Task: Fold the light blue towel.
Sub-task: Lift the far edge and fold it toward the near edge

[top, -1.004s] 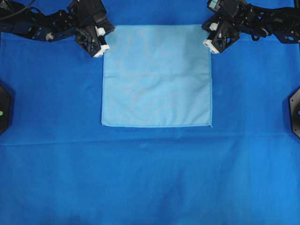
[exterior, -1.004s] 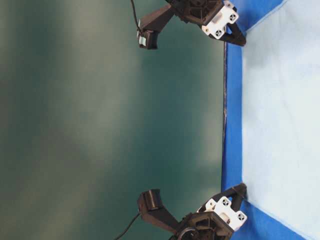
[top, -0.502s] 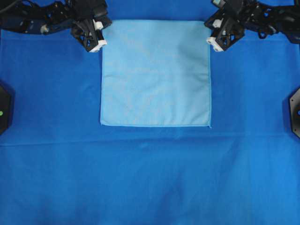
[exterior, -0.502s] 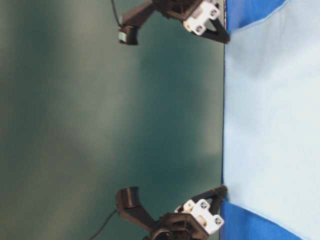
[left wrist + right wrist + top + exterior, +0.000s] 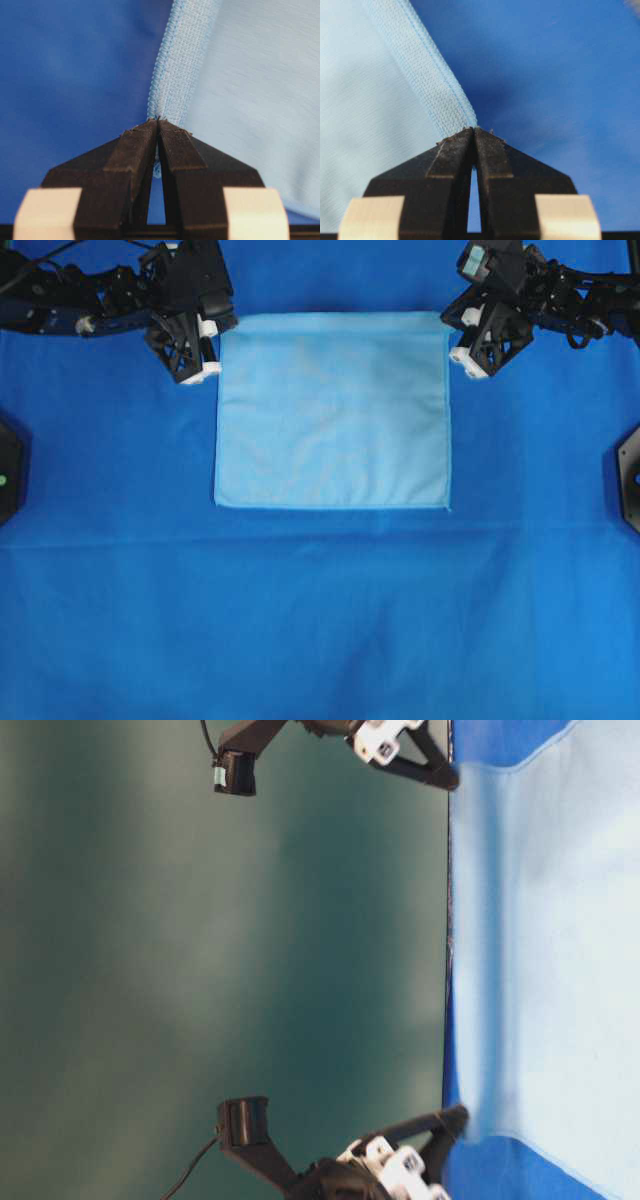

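Note:
I should release the light blue towel's far corner from my right gripper on the near corner of the same side (image 5: 449, 511).
The light blue towel (image 5: 332, 415) lies mostly flat on the deep blue table cloth (image 5: 320, 620), with its far edge raised a little. My left gripper (image 5: 218, 332) is shut on the towel's far left corner. My right gripper (image 5: 448, 330) is shut on the far right corner. In the left wrist view the stitched hem (image 5: 172, 70) runs straight into the closed tips of the left gripper (image 5: 158, 120). The right wrist view shows the same pinch, the hem (image 5: 427, 75) ending at the tips of the right gripper (image 5: 474, 129). From table level the towel (image 5: 560, 970) sags between the two lifted corners.
The table cloth covers the whole table and has a faint crease (image 5: 320, 538) just in front of the towel. Black mounts sit at the left edge (image 5: 6, 472) and the right edge (image 5: 630, 478). Both arms reach in from the far corners.
Both grippers, still shut on the far corners, have lifted them off the cloth and carried them a little toward the front. The towel's far edge now sits nearer its front edge.

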Available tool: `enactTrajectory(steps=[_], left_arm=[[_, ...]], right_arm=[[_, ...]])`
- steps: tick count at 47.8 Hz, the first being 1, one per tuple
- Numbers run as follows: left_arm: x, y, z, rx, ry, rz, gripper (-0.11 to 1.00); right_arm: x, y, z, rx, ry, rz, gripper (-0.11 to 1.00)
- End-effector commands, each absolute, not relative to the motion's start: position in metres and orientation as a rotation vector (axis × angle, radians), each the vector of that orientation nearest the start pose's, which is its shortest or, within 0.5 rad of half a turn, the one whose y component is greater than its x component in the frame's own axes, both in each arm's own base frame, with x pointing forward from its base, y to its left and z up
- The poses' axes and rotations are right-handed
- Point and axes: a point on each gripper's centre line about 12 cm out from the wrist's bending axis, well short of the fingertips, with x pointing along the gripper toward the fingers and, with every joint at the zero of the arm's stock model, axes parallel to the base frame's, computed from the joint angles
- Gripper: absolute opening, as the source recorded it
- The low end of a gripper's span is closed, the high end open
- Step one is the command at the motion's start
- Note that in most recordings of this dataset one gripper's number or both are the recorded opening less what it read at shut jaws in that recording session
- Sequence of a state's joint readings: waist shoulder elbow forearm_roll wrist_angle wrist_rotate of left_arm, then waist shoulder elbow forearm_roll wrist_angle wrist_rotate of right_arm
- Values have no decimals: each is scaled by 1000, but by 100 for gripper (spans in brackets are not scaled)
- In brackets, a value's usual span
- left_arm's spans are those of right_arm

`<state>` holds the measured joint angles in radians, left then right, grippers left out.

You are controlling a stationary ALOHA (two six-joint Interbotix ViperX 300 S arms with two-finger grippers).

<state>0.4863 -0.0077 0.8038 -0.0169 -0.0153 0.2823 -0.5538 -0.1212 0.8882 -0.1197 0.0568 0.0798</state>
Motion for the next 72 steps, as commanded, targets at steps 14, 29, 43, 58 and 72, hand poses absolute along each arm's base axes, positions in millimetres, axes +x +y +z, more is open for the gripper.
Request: enactTrajectory(steps=[14, 29, 43, 58, 72], left_arm=[[315, 82, 127, 18, 894, 173, 1], [323, 8, 125, 47, 887, -7, 1], [325, -6, 126, 10, 857, -18, 1], [325, -7, 128, 14, 851, -23, 2], [324, -7, 151, 10, 791, -22, 61]], right_arm=[[275, -85, 144, 254, 873, -355, 1], [281, -27, 140, 316, 894, -241, 1], [283, -18, 140, 346, 891, -233, 1], [288, -17, 143, 359, 857, -224, 2], [291, -1, 151, 332, 871, -177, 63]])
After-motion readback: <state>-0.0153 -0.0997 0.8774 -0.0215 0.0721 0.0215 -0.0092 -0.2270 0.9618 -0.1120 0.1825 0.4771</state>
